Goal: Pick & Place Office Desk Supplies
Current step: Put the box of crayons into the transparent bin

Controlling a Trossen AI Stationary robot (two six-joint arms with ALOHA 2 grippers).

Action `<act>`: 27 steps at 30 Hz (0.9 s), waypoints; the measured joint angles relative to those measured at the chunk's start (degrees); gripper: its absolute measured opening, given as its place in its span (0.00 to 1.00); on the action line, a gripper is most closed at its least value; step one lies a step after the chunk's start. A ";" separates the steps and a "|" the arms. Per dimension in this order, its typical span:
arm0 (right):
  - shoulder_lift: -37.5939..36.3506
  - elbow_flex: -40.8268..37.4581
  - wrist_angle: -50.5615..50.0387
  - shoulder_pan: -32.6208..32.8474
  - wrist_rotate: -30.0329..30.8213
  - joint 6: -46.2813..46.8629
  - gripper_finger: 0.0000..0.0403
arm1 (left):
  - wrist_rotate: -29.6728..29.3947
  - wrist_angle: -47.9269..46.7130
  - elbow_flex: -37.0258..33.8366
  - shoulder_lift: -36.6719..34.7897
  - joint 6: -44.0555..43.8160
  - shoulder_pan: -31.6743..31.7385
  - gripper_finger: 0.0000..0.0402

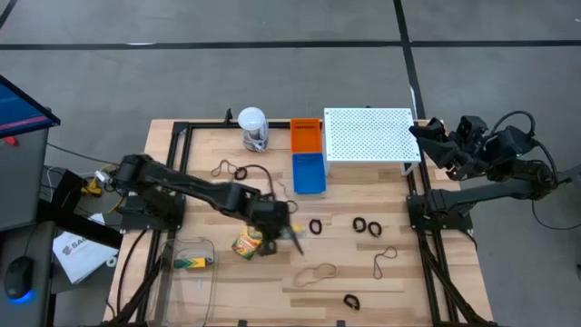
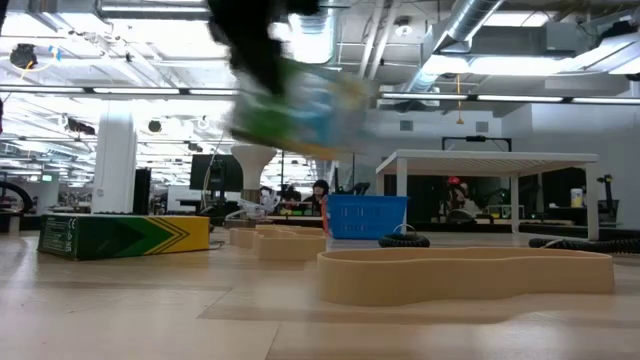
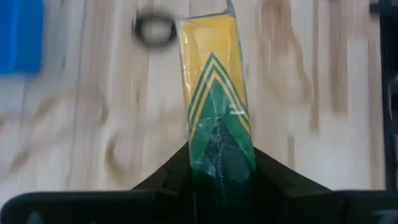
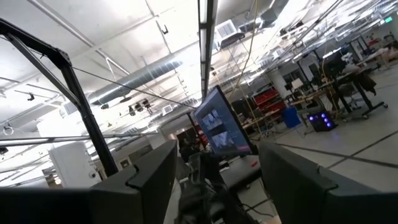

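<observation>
The robot's left gripper should release its crayon box, now held above the table's middle, in the clear tray, closer than the second crayon box (image 1: 189, 288).
My left gripper (image 1: 260, 238) hangs over the table's middle, shut on a yellow-and-green crayon box (image 3: 211, 81), which shows blurred and clear of the table in the low view (image 2: 300, 105). A second crayon box (image 1: 192, 262) lies flat at the near left. Tan rubber bands (image 1: 313, 272) (image 1: 386, 259) (image 1: 231, 170) and black ring clips (image 1: 315, 226) (image 1: 366, 224) (image 1: 351, 301) lie scattered on the wood. My right gripper (image 4: 214, 186) stands open, raised at the table's right edge and pointing up into the room. My left gripper pinches the crayon box by its green end (image 3: 221, 155) between the two fingers, one on each side. The fingers slant down from the table's left and lie along the box. The box's yellow end (image 3: 208, 43) sticks out ahead of them, and the box is lifted clear of the table.
A blue bin (image 1: 309, 173) and an orange bin (image 1: 306, 136) stand at the far middle beside the white perforated shelf (image 1: 368, 134). A white-lidded jar (image 1: 253, 129) stands left of them. A clear tray (image 1: 204, 282) lies at the near left around the second box.
</observation>
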 joint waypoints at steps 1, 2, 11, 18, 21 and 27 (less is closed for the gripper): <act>0.00 0.00 0.00 -0.11 0.18 -0.12 0.55 | 0.31 -2.88 -0.02 -1.62 -0.22 -0.26 0.22; 0.02 0.00 -0.02 -0.09 0.45 -0.45 0.55 | 0.44 -5.50 -0.07 -3.30 -0.65 -0.78 0.22; 0.20 0.00 0.57 -0.09 6.27 -3.00 0.55 | 3.19 -13.76 -8.39 -20.43 -21.39 -11.64 0.24; 0.26 0.00 0.70 -0.08 11.63 -4.65 0.55 | 3.34 -15.13 -16.08 -31.10 -45.74 -27.19 0.23; 0.26 0.00 0.70 -0.09 13.66 -5.16 0.55 | 2.35 -14.06 -18.58 -32.95 -52.06 -33.54 0.23; 0.26 0.00 0.68 -0.09 16.56 -5.66 0.55 | 2.13 -11.27 -21.78 -33.16 -60.02 -44.35 0.23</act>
